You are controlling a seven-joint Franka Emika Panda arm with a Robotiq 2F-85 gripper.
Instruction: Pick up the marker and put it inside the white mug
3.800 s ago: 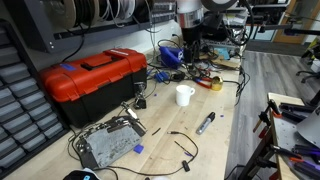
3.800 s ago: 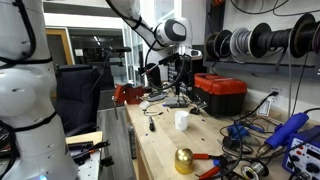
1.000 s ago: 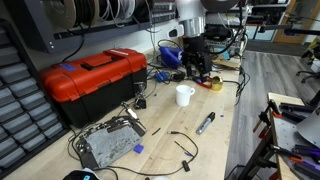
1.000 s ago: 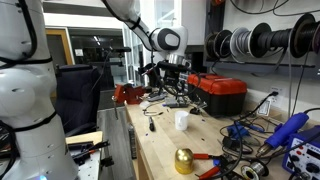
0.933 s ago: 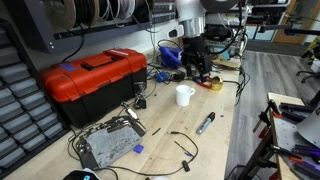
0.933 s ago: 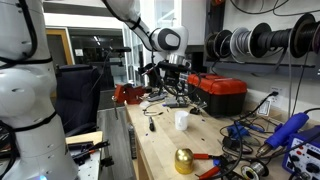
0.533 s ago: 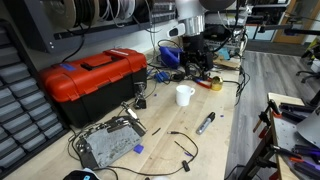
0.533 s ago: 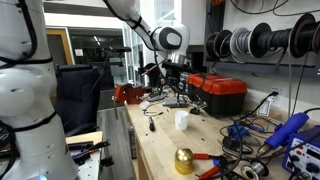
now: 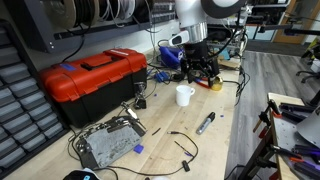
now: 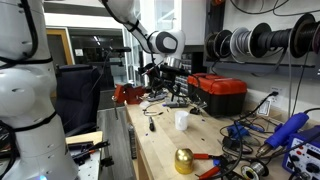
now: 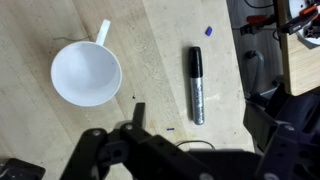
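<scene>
The grey end of the marker [image 9: 201, 128] [image 11: 198, 112], opposite its black cap, will be gripped by my gripper.
The marker [image 11: 197, 85], a slim dark stick with a greyish end, lies flat on the wooden bench. It shows in the wrist view just past my jaws and in an exterior view [image 9: 205, 123]. The white mug [image 11: 86, 73] stands upright and empty to the marker's left in the wrist view. It shows in both exterior views [image 9: 185, 95] [image 10: 182, 120]. My gripper [image 11: 198, 132] is open and empty, well above the bench [image 9: 203, 70] [image 10: 170, 92], with the marker between its fingers' line of sight.
A red toolbox [image 9: 95, 78] stands behind the mug. A grey metal box with cables [image 9: 108, 142] lies near the bench's front. Loose black cables [image 9: 180, 145] run by the marker. A gold dome [image 10: 184, 160] sits nearby.
The arm has shifted a little sideways above the bench, from over the mug's far side toward the marker. The gripper stays open; the marker and mug have not moved.
</scene>
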